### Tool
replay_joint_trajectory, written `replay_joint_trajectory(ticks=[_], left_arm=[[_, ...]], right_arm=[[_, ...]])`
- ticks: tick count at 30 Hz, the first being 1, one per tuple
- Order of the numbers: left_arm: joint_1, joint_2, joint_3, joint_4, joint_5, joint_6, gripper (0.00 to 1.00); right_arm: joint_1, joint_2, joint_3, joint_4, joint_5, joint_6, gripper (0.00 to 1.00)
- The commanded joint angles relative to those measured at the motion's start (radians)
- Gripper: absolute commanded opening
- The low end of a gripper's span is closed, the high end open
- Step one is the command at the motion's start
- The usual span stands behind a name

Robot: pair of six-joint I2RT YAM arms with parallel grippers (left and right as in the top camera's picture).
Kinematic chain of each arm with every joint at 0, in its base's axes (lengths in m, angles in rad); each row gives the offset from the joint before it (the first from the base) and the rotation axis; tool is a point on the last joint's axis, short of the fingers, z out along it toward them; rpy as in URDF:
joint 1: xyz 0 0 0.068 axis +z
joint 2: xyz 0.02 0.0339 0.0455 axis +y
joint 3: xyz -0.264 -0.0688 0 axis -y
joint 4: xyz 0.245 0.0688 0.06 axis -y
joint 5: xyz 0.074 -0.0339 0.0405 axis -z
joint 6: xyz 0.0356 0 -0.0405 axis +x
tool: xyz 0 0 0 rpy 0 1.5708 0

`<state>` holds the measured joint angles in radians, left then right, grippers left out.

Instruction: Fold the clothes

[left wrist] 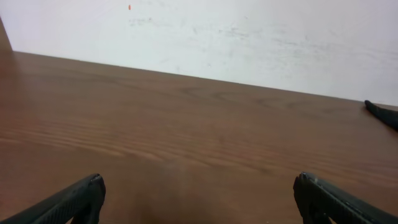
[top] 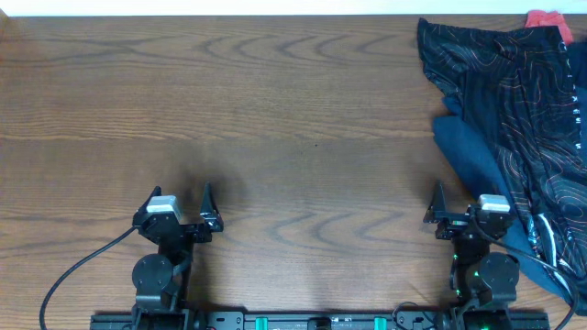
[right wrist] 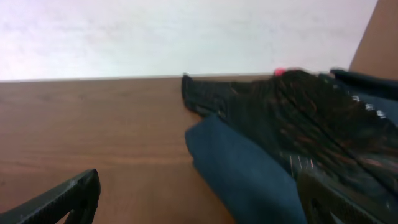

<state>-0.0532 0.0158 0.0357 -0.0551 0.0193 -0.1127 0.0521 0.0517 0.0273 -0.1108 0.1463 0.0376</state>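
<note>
The robot's right gripper needs to close on the fold in the black jersey's lower half (top: pixel 527 168) (right wrist: pixel 344 154), just beyond the edge of the navy blue garment.
The black jersey (top: pixel 518 101) with fine orange-and-white contour lines lies crumpled at the far right of the table and runs down to the right front edge. It also shows in the right wrist view (right wrist: pixel 298 118), and its tip shows in the left wrist view (left wrist: pixel 382 113). My right gripper (top: pixel 470 203) is open and empty beside the jersey's left edge, and its right finger is close to the fabric (right wrist: pixel 202 199). My left gripper (top: pixel 179 197) is open and empty over bare wood at the front left (left wrist: pixel 199 199), far from the jersey.
A plain navy blue garment (top: pixel 470 151) lies partly under the jersey's left side, just ahead of my right gripper (right wrist: pixel 242 168). A small red cloth (top: pixel 548 20) sits at the far right corner. The wooden table (top: pixel 293 110) ends at a white wall behind.
</note>
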Motion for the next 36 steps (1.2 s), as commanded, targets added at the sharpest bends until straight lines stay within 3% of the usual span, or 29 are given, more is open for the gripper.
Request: replay_joint_trajectory(ticks=[1,9,16,20,23,25,29,36], left_arm=[[0.005,0.037,0.032,-0.023,-0.011,-0.037,0.98],[0.005,0.348,0.311,-0.198,-0.003,-0.042,0.98],[0.005,0.678,0.67,-0.475,0.0,-0.042,0.98],[0.005,0.809,0.821,-0.594,0.0,-0.042,0.98],[0.005,0.848,0.846,-0.599,0.0,-0.043,0.98],[0.005,0.853,0.846,-0.597,0.0,-0.043,0.98],[0.005,0.853,0.845,-0.599,0.0,-0.043,0.98],[0.005,0.853,0.845,-0.599,0.0,-0.042,0.98]], right_arm=[[-0.008,0.049,0.086,-0.071,0.079,0.043,0.99],[-0.021,0.399,0.373,-0.222,0.101,0.058,0.99],[-0.105,0.864,0.724,-0.462,0.1,0.054,0.99],[-0.117,1.041,0.887,-0.52,0.035,0.031,0.99],[-0.122,1.107,0.934,-0.511,0.076,-0.022,0.99],[-0.148,1.148,0.938,-0.476,0.204,-0.031,0.99],[-0.267,1.246,0.938,-0.443,0.346,-0.03,0.99],[-0.476,1.402,0.938,-0.503,0.229,0.044,0.88]])
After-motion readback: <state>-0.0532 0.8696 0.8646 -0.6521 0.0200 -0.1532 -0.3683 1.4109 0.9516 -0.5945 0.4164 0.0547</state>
